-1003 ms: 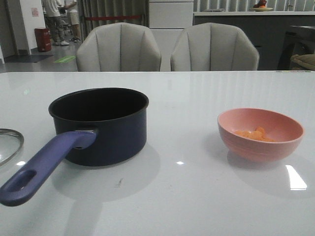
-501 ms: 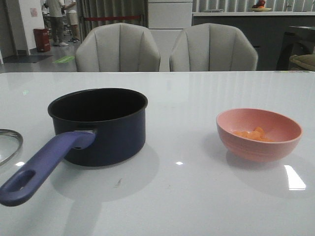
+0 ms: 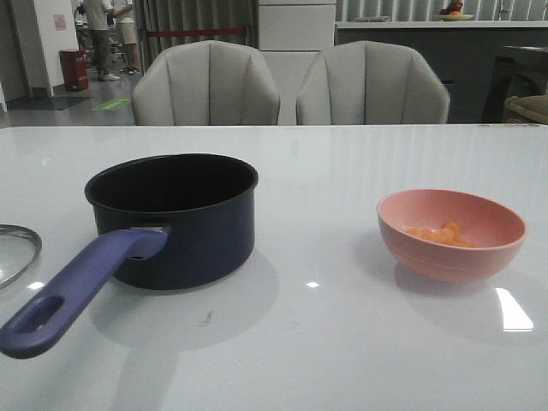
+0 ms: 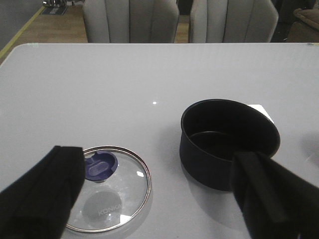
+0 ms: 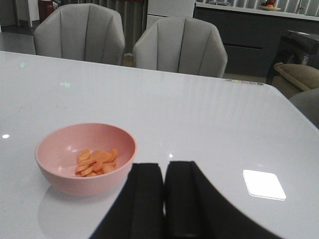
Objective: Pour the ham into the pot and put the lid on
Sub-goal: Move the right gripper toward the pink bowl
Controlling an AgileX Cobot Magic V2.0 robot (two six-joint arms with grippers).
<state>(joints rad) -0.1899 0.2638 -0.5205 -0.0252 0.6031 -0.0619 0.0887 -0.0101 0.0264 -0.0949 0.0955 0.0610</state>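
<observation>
I should move my right gripper to the pink bowl next and close it on its rim at the side [image 3: 515,229] [image 5: 134,149] farthest from the dark navy pot.
The dark navy pot [image 3: 171,218] stands on the white table left of centre, its blue-purple handle [image 3: 73,291] pointing to the front left; it also shows in the left wrist view [image 4: 227,142], empty. The glass lid [image 3: 13,253] lies flat at the far left edge; in the left wrist view [image 4: 112,191] its blue knob [image 4: 99,165] is up. The ham lies in a pink bowl [image 3: 451,233] on the right, also in the right wrist view [image 5: 97,162]. My left gripper [image 4: 159,199] is open and empty, short of the lid and pot, out of the front view. My right gripper [image 5: 164,174] is shut and empty, still short of the bowl.
Two grey chairs [image 3: 205,86] [image 3: 372,86] stand behind the table's far edge. Neither arm shows in the front view. The bowl [image 5: 84,159] sits apart from the pot, with bare table between them.
</observation>
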